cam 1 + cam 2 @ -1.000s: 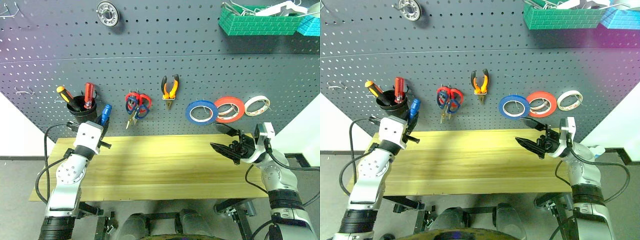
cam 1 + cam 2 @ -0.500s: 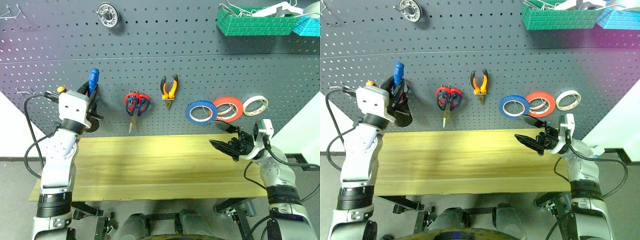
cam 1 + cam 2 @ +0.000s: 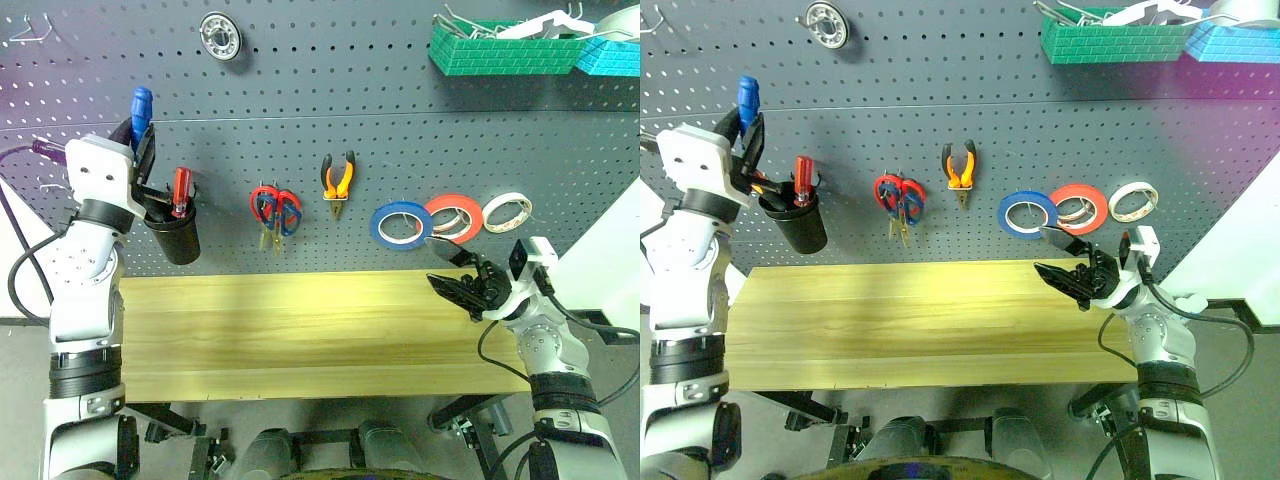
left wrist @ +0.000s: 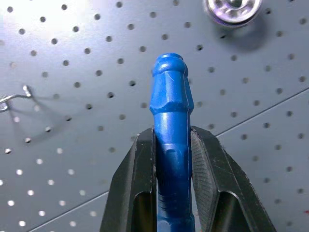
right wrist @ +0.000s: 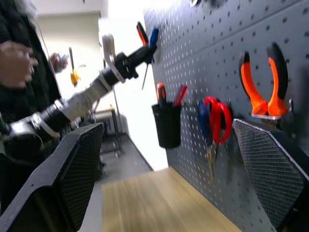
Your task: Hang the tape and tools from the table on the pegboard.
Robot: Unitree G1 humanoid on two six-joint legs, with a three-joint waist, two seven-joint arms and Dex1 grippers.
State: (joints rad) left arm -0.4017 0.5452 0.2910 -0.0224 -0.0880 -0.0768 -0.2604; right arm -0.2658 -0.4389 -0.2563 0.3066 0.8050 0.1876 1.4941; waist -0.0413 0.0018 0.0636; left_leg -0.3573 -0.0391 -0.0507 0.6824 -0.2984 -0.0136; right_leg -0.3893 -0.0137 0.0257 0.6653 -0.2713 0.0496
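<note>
My left gripper will set the blue-handled screwdriver down in the black cup (image 3: pixel 180 197) next to the red screwdriver.
My left gripper (image 3: pixel 138 138) is shut on the blue-handled screwdriver (image 4: pixel 171 108), held upright in front of the pegboard (image 3: pixel 300 90) at its upper left, above a black cup. The handle's top (image 3: pixel 142 101) sticks out past the fingers (image 4: pixel 207 174). My right gripper (image 3: pixel 446 268) stands open and empty over the right end of the table (image 3: pixel 300 330), just below the red tape hanging on the board. The orange-and-black pliers (image 3: pixel 340 180) hang at mid-board. Scissors (image 3: pixel 275 210) with red and darker handles hang left of them; I cannot tell the pairs apart.
A black cup (image 3: pixel 175 237) on the board holds a red screwdriver (image 3: pixel 178 190). The red tape (image 3: pixel 452 217) and a cream roll (image 3: pixel 508 211) hang right of a blue tape. Green basket (image 3: pixel 505 45) at top right, metal ring (image 3: pixel 218 33) at top. A person (image 5: pixel 19 63) stands beyond the table's left end.
My left arm has risen and swung left with the blue screwdriver, from beside the black cup to above it. The right gripper has hardly moved.
</note>
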